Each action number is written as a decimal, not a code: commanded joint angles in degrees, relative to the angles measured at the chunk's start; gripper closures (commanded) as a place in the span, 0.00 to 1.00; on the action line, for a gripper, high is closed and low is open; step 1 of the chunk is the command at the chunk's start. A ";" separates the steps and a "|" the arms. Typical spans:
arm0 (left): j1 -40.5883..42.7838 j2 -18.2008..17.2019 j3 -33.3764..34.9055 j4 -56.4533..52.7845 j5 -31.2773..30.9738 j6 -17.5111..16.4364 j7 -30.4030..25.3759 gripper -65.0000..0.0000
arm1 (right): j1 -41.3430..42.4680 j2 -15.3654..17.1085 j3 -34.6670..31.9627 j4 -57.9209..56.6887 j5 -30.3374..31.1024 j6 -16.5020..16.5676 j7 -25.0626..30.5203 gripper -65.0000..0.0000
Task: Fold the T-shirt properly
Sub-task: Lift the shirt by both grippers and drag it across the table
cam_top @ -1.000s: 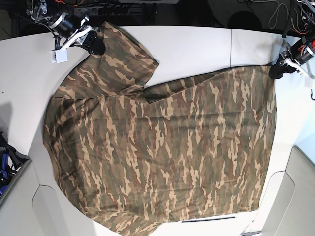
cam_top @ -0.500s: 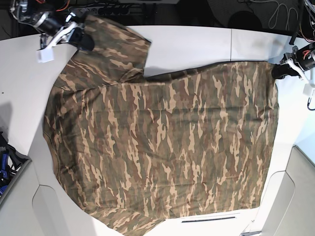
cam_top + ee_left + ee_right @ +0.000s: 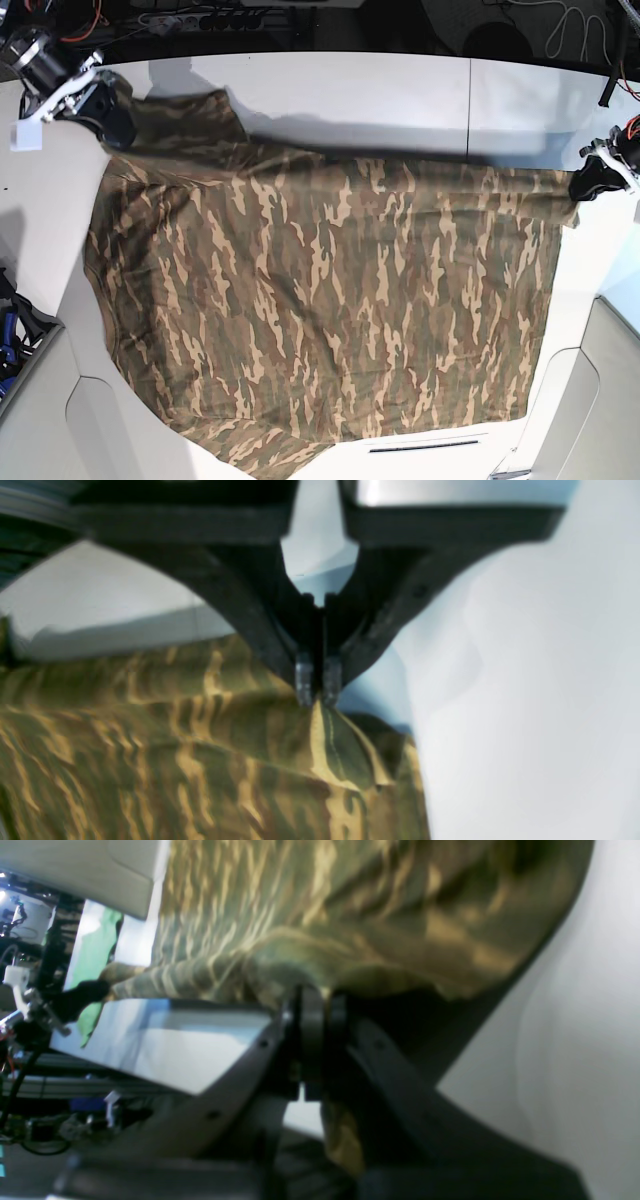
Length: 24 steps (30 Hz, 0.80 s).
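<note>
My right gripper needs to release the lifted corner on the T-shirt's body, just inside the edge (image 3: 152, 284) facing the blue gear.
The camouflage T-shirt (image 3: 320, 310) lies spread over the white table, its far edge lifted and stretched between both grippers. My left gripper (image 3: 586, 186), at the right of the base view, is shut on the shirt's far right corner; the left wrist view shows its fingertips (image 3: 305, 680) pinching a peak of fabric (image 3: 320, 740). My right gripper (image 3: 100, 105), at the far left of the base view, is shut on the shirt's far left corner. The right wrist view shows the fabric (image 3: 350, 915) bunched in the closed jaws (image 3: 312, 1035). The neck label is hidden.
The white table (image 3: 380, 100) has a seam (image 3: 469, 95) running across its far part. Cables and dark equipment (image 3: 200, 15) lie beyond the far edge. Blue and black gear (image 3: 12, 325) sits at the left edge. A shadow falls under the lifted shirt edge.
Both grippers have moved outward, the right one further left, the left one further right and nearer. The shirt's far edge is pulled taut and the folded sleeve area has flattened.
</note>
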 commanded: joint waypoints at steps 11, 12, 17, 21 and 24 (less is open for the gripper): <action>-6.12 -1.44 -0.57 -0.13 8.76 -0.30 -9.07 1.00 | 14.64 0.63 -3.82 -0.15 -9.31 0.35 4.22 1.00; -7.04 -1.44 -0.57 -0.46 8.83 -0.30 -9.07 1.00 | 15.74 0.63 -4.83 -0.57 -10.47 0.35 4.68 1.00; -10.23 -1.44 -0.57 -2.10 11.74 -0.30 -10.64 1.00 | 21.11 0.66 -9.55 -3.76 -16.35 0.28 6.64 1.00; -10.67 -1.03 -0.57 -3.21 14.56 -0.30 -16.83 1.00 | 25.99 0.63 -12.15 -8.39 -20.46 0.17 8.76 1.00; -10.84 0.20 -0.52 -3.37 18.86 -0.30 -21.44 1.00 | 30.56 0.70 -13.40 -13.40 -21.62 0.17 9.01 1.00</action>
